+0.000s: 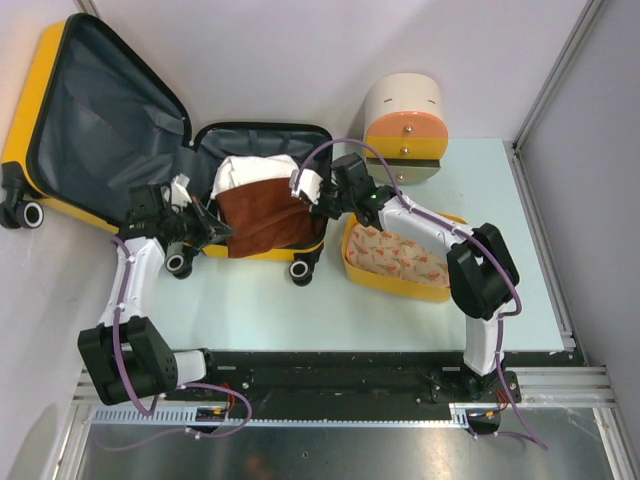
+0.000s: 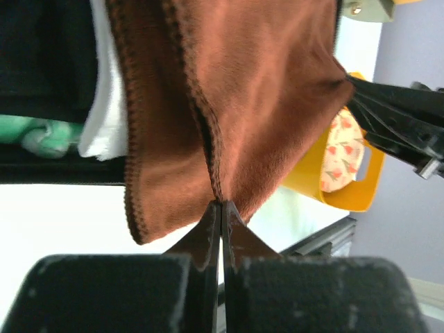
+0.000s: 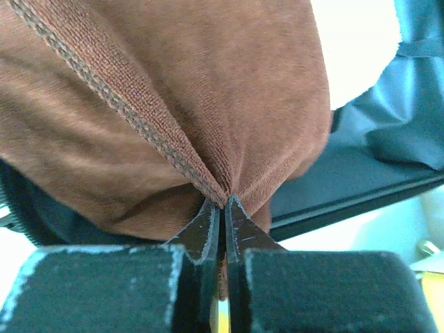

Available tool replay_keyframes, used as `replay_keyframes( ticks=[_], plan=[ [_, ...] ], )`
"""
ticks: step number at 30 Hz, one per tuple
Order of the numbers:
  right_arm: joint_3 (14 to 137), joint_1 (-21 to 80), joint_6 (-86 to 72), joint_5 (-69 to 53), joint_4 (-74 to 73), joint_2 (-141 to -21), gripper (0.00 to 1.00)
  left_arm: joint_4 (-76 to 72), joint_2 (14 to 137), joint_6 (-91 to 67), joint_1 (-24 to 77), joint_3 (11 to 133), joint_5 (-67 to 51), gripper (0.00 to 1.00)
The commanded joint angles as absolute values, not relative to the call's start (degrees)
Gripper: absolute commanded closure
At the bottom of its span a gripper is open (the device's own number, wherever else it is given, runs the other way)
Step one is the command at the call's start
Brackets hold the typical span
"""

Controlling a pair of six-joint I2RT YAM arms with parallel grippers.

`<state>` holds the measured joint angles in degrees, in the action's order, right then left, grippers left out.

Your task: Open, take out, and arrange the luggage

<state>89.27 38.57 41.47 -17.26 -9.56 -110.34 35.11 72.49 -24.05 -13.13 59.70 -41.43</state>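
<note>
My left gripper pinches one hemmed fold while the lower layer of the brown cloth hangs loose. I will open it and take both layers together (image 2: 198, 184) before lifting.
The yellow luggage (image 1: 22, 120) lies open, its dark-lined lid leaning back at the left and its base in the middle. A brown cloth (image 1: 265, 215) hangs over the front rim of the base, on top of a white cloth (image 1: 240, 172). My left gripper (image 1: 222, 232) is shut on the brown cloth's left edge, and its closed tips (image 2: 221, 203) pinch a hemmed fold. Over at the cloth's right edge, my right gripper (image 1: 318, 205) is shut as well, with the brown cloth (image 3: 173, 90) bunched between its tips (image 3: 223, 200).
A smaller yellow bin (image 1: 395, 262) with a patterned cloth inside sits right of the luggage, under the right forearm. A cream-and-orange drawer cabinet (image 1: 405, 125) stands at the back right. A green item (image 2: 35, 132) lies in the luggage beside the white cloth (image 2: 104, 104).
</note>
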Motion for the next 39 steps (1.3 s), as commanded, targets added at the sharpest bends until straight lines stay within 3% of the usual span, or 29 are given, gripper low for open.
replay_keyframes(
  ticks=[1, 4, 7, 8, 10, 11, 14, 15, 28, 36, 39],
  plan=[
    [88.68, 40.16, 44.21, -20.56, -13.27, -110.12, 1.00, 34.63, 70.84, -18.46, -13.62, 55.65, -37.80, 1.00],
    [88.77, 40.87, 45.79, -20.92, -15.02, -111.27, 1.00, 34.80, 72.16, -15.49, -13.62, 54.58, -37.18, 0.99],
    [88.77, 40.87, 47.02, -21.53, -16.34, -111.18, 1.00, 34.81, 71.90, -13.02, -13.97, 54.14, -37.09, 0.88],
    [88.77, 40.78, 47.11, -21.45, -16.52, -111.18, 1.00, 34.89, 71.72, -12.83, -14.15, 54.23, -37.52, 0.78],
    [89.03, 40.61, 47.55, -21.45, -17.22, -111.01, 1.00, 34.89, 71.37, -11.95, -14.41, 55.63, -38.67, 0.67],
    [88.95, 40.61, 47.81, -21.53, -17.49, -110.92, 1.00, 34.89, 71.37, -11.78, -14.68, 56.24, -38.50, 0.46],
    [88.94, 40.34, 48.16, -21.97, -17.93, -110.57, 1.00, 34.89, 71.28, -11.16, -14.59, 58.18, -36.48, 0.21],
    [88.95, 40.17, 48.16, -22.15, -18.19, -110.48, 1.00, 34.72, 71.28, -10.73, -14.59, 58.71, -35.26, 0.18],
    [89.74, 40.17, 47.37, -22.50, -17.84, -110.83, 1.00, 30.50, 76.90, -12.39, -14.50, 55.55, -41.22, 0.21],
    [90.88, 40.52, 46.76, -22.50, -17.84, -111.36, 1.00, 26.90, 78.05, -15.46, -11.34, 53.88, -43.77, 0.29],
    [90.88, 40.43, 46.76, -22.41, -18.02, -111.27, 0.99, 25.41, 78.13, -16.52, -10.90, 54.23, -43.68, 0.38]
  ],
)
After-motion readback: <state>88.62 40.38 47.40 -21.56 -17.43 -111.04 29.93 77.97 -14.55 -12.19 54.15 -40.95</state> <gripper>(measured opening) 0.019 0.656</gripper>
